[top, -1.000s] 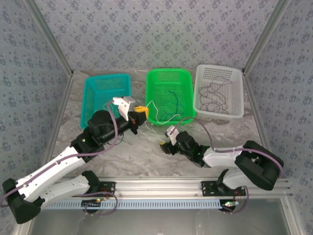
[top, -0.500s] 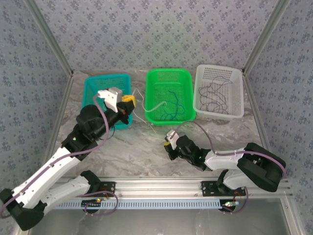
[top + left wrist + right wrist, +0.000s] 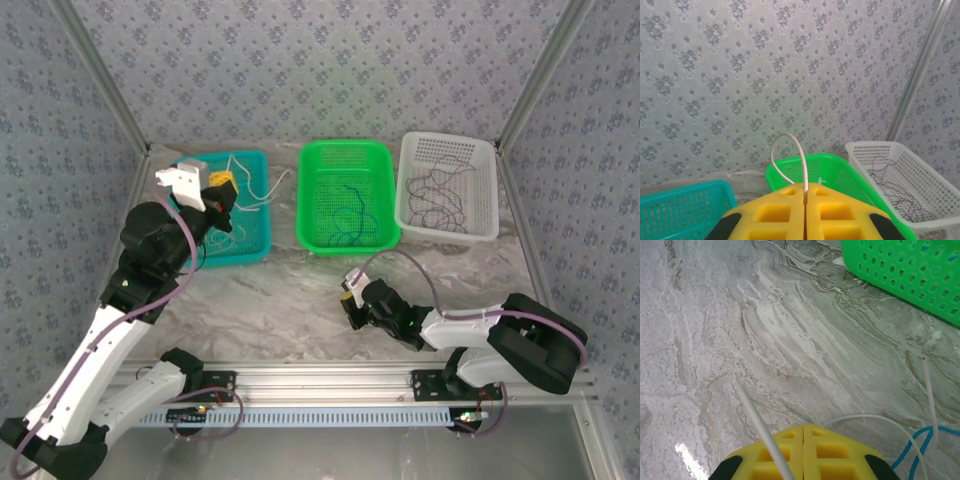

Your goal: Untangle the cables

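Observation:
My left gripper will let go of the pale cable on the bottom of the teal basket (image 3: 228, 239), toward its near end.
My left gripper (image 3: 222, 183) hangs over the teal basket (image 3: 252, 243), shut on a pale cable (image 3: 262, 190). The cable loops up out of the seam between the yellow pads (image 3: 790, 137) and trails down into that basket. A blue cable (image 3: 350, 215) lies in the green basket (image 3: 345, 147). Dark cables (image 3: 440, 200) lie in the white basket (image 3: 447, 138). My right gripper (image 3: 349, 298) rests low on the marble table, its pads pressed together (image 3: 803, 427). A pale strand (image 3: 752, 412) crosses in front of its left pad. A white loop (image 3: 875, 416) and a blue cable (image 3: 920, 440) lie beside it.
The three baskets stand in a row at the back: teal left, green middle, white right. The green basket's corner (image 3: 900, 265) is just ahead of my right gripper. Metal frame posts and patterned walls close in the sides and back.
My left arm has swung left and up from the green basket's left edge to over the teal basket, carrying the pale cable. The right gripper has shut and drawn slightly nearer.

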### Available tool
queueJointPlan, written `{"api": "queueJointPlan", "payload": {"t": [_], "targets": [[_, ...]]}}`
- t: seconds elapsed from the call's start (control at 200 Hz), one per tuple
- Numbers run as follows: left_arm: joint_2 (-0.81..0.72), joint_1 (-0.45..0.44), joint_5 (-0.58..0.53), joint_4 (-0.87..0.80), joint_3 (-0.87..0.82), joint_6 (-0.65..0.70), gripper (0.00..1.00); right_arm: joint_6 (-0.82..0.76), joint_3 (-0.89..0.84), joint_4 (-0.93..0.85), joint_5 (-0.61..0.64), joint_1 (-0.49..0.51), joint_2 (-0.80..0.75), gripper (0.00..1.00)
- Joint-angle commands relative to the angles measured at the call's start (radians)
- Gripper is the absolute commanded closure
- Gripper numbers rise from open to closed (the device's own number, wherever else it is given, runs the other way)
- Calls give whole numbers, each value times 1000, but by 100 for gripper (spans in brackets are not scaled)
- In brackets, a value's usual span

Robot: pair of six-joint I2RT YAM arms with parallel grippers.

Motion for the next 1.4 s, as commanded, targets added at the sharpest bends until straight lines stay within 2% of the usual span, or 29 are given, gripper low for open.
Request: {"api": "queueJointPlan", "payload": {"t": [0.0,0.105,0.285,0.44,0.68,0.799,0.969,1.059,1.094,1.229,1.394], "targets": [[7,39,14,-16,34,19,93,22,-3,-11,21,5,-20,100],[32,92,1,-27,23,-7,93,26,1,-21,24,5,-26,100],[77,195,-84,-41,-28,-64,93,35,1,-45,31,4,-40,100],[109,286,-64,0,-95,-117,93,42,2,-65,42,4,-51,100],[196,321,-38,-2,-146,-159,92,49,16,-91,35,2,-77,100],[251,325,-54,-34,-163,-203,86,50,50,-133,16,-2,-95,100],[281,325,-19,-69,-180,-249,58,53,95,-178,-32,-18,-106,100],[260,319,-38,-79,-194,-257,32,59,111,-190,-45,-26,-111,100],[247,316,-51,-87,-200,-261,25,63,115,-194,-49,-32,-115,100],[180,283,-30,-65,-238,-261,15,82,118,-194,-82,-52,-138,100],[116,145,30,28,-302,-193,12,100,126,-192,-132,-88,-189,100]]}}
